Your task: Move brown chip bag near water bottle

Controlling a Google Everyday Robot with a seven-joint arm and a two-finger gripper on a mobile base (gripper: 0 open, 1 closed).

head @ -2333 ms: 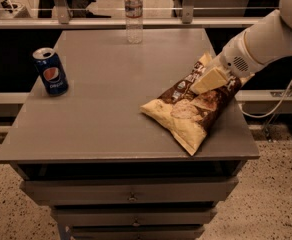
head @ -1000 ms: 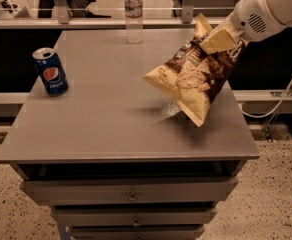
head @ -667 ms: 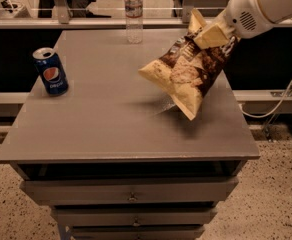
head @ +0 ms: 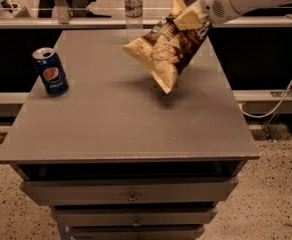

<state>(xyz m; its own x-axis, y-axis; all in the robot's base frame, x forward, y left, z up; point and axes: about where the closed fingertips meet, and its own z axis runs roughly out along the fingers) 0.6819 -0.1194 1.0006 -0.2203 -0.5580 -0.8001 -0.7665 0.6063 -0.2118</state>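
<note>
My gripper has a spot to go to for the brown chip bag. It will release the bag on the grey table (head: 152, 46) just in front of the water bottle.
The brown chip bag (head: 165, 51), dark brown with cream ends, hangs tilted in the air above the grey table (head: 111, 114), its lower tip just over the surface. My gripper (head: 188, 20) comes in from the upper right and is shut on the bag's top edge. The water bottle (head: 134, 7), clear with a pale label, stands upright at the table's far edge, a little left of the bag and behind it. Its cap is cut off by the top of the view.
A blue Pepsi can (head: 50, 70) stands upright at the table's left side. Drawers (head: 131, 191) sit under the tabletop. A cable (head: 281, 91) hangs at the right, off the table. A rail runs behind the far edge.
The bag was lifted off the table's right side and carried left and toward the far edge, closer to the water bottle. The can and bottle have not moved.
</note>
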